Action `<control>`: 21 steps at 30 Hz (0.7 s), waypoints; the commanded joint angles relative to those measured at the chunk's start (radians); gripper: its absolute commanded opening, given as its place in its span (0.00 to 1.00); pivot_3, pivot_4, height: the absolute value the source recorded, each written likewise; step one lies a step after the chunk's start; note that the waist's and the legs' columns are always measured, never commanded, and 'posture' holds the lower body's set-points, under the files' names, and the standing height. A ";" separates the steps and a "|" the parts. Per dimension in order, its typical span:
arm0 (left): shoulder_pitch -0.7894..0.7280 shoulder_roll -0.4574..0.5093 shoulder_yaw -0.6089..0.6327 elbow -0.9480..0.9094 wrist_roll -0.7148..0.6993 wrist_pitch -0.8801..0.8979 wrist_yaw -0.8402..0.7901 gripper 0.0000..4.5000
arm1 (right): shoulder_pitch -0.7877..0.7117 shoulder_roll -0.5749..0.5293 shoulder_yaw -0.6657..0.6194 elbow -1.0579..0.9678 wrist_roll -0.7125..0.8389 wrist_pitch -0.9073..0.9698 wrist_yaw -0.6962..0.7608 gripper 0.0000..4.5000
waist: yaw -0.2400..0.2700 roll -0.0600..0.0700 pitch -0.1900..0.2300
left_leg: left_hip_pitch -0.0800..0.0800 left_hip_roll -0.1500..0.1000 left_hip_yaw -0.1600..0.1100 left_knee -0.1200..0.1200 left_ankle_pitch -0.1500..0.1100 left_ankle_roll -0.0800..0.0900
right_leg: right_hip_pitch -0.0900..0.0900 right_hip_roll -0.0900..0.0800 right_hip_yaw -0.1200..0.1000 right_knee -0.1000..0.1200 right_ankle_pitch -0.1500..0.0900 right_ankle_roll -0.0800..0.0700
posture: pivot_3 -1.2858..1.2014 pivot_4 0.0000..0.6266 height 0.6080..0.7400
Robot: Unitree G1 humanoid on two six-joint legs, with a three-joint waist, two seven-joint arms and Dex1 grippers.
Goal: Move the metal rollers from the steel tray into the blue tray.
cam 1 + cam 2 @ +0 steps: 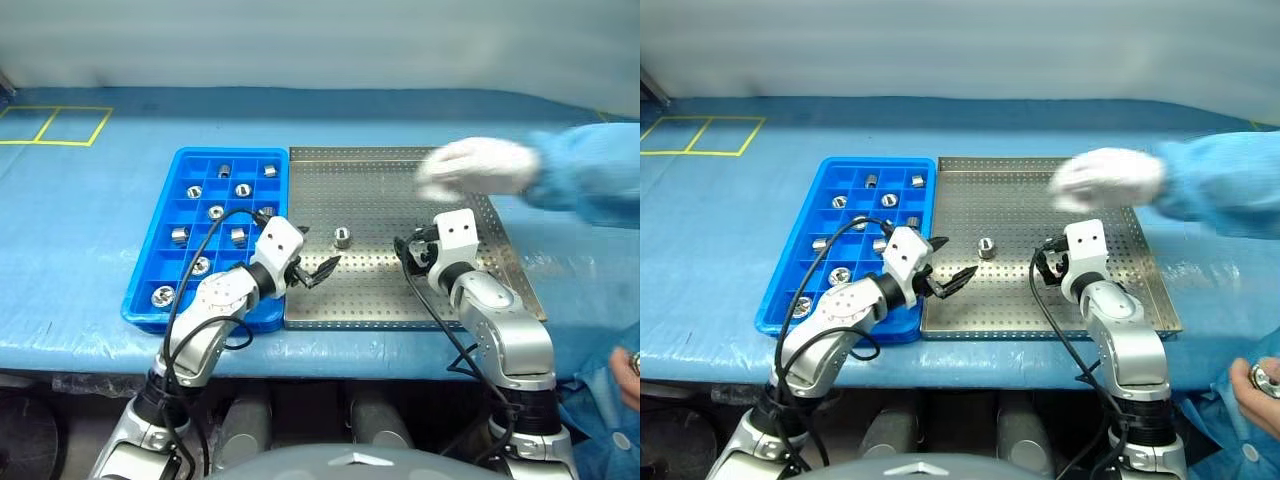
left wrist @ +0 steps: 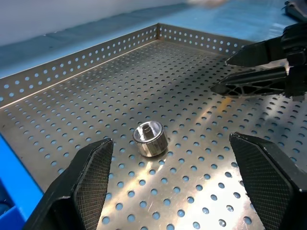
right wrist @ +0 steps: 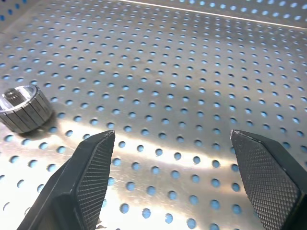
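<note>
The lone metal roller on the steel tray is next for my right gripper, which should go to it and close on the roller's outer side (image 1: 343, 241) (image 3: 29, 115).
One metal roller (image 1: 342, 237) stands on the steel tray (image 1: 400, 300), left of its middle. Several more rollers (image 1: 215, 211) lie in compartments of the blue tray (image 1: 150, 312) beside it. My left gripper (image 1: 318, 268) hovers open at the steel tray's near left, pointing toward the lone roller (image 2: 150, 139), which sits just ahead between the finger lines, untouched. My right gripper (image 1: 405, 255) is open over the tray's middle, empty, with the roller (image 3: 24, 109) off to its side. The left wrist view also shows the right gripper (image 2: 254, 72) beyond the roller.
A person's white-gloved hand (image 1: 475, 168) in a blue sleeve reaches over the steel tray's far right corner. Another hand (image 1: 632, 365) holds a roller at the near right. Both trays rest on a blue-covered table (image 1: 80, 230) with yellow tape marks (image 1: 55, 125) at the far left.
</note>
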 commanded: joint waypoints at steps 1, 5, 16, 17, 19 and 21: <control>-0.002 0.013 0.037 -0.068 0.010 0.001 0.015 0.94 | -0.024 0.011 0.023 -0.068 0.065 -0.002 0.056 0.91 | 0.000 0.000 0.000 | 0.000 0.000 0.000 0.000 0.000 0.000 | 0.000 0.000 0.000 0.000 0.000 0.000 | 0.55 0.24 1.00; 0.000 0.024 0.051 -0.073 0.021 0.007 0.029 0.94 | -0.055 0.025 0.074 -0.024 0.104 -0.035 0.113 0.91 | 0.000 0.000 0.000 | 0.000 0.000 0.000 0.000 0.000 0.000 | 0.000 0.000 0.000 0.000 0.000 0.000 | 0.55 0.24 1.00; 0.023 0.037 0.062 -0.104 0.027 0.028 0.028 0.94 | -0.216 0.079 0.163 0.270 0.036 -0.135 0.097 0.91 | 0.008 0.000 0.000 | 0.000 0.000 0.000 0.000 0.000 0.000 | 0.000 0.000 0.000 0.000 0.000 0.000 | 0.57 0.24 1.00; 0.026 0.039 0.063 -0.105 0.027 0.029 0.028 0.94 | -0.225 0.083 0.164 0.294 0.029 -0.146 0.093 0.91 | 0.009 0.000 0.000 | 0.001 0.000 0.000 0.000 0.000 0.000 | 0.000 0.000 0.000 0.000 0.000 0.000 | 0.57 0.24 1.00; 0.033 0.042 0.065 -0.107 0.028 0.029 0.027 0.94 | -0.241 0.094 0.162 0.339 0.024 -0.165 0.092 0.91 | 0.012 0.000 0.000 | 0.001 0.000 0.000 -0.001 0.000 0.000 | 0.000 0.000 -0.001 0.000 0.000 0.000 | 0.57 0.24 1.00; 0.039 0.043 0.066 -0.111 0.029 0.030 0.028 0.94 | -0.252 0.102 0.161 0.378 0.019 -0.174 0.088 0.91 | 0.015 0.000 0.000 | 0.000 0.000 0.000 -0.001 0.000 0.000 | 0.000 0.000 -0.001 0.000 0.000 0.000 | 0.57 0.24 1.00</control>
